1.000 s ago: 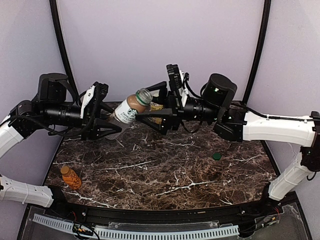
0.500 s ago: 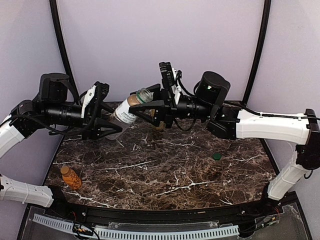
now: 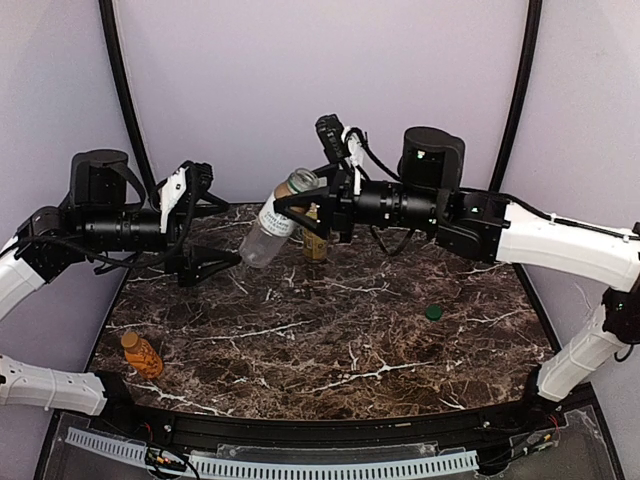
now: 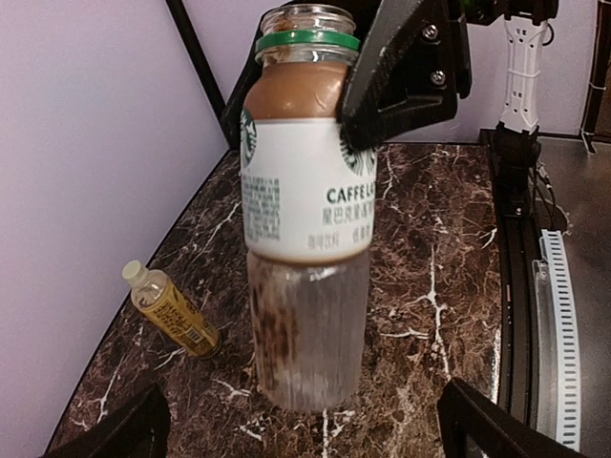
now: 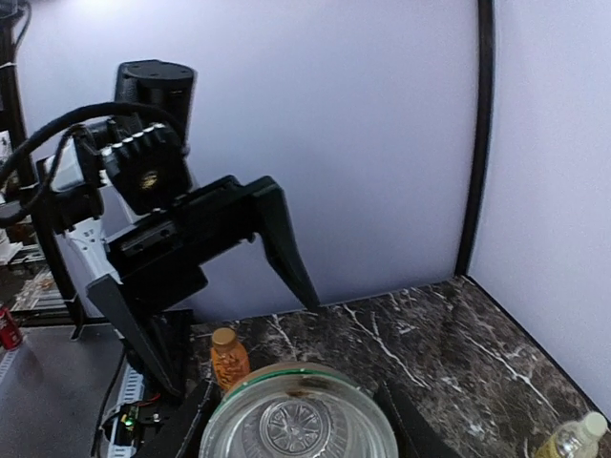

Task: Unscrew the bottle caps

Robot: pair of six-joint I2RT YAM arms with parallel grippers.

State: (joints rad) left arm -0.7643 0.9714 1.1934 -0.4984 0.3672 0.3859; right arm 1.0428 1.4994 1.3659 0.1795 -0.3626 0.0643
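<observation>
My right gripper will set the white-labelled bottle upright on the marble (image 3: 419,254) behind the loose green cap and let it go.
The white-labelled bottle (image 3: 268,228) hangs tilted above the back of the table. Its mouth is uncapped, with a green ring (image 4: 307,40) round the neck. My right gripper (image 3: 295,205) is shut on that neck, one finger (image 4: 401,76) showing against it. The open mouth (image 5: 298,420) fills the bottom of the right wrist view. My left gripper (image 3: 232,227) stands open at the bottle's base, its fingers (image 4: 115,434) wide of the glassy lower body (image 4: 307,334). The yellow-labelled bottle (image 3: 316,245) stands capped behind it. The orange bottle (image 3: 142,353) is at the front left, capped.
A loose green cap (image 3: 433,312) lies on the marble table (image 3: 340,350) at the right. Black posts and purple walls close in the back and sides. The yellow-labelled bottle (image 4: 172,310) is close below the hanging bottle.
The right gripper closed on the bottle's neck. The left gripper then let go of the body, opened wide and drew back left. The bottle now hangs from the right gripper alone.
</observation>
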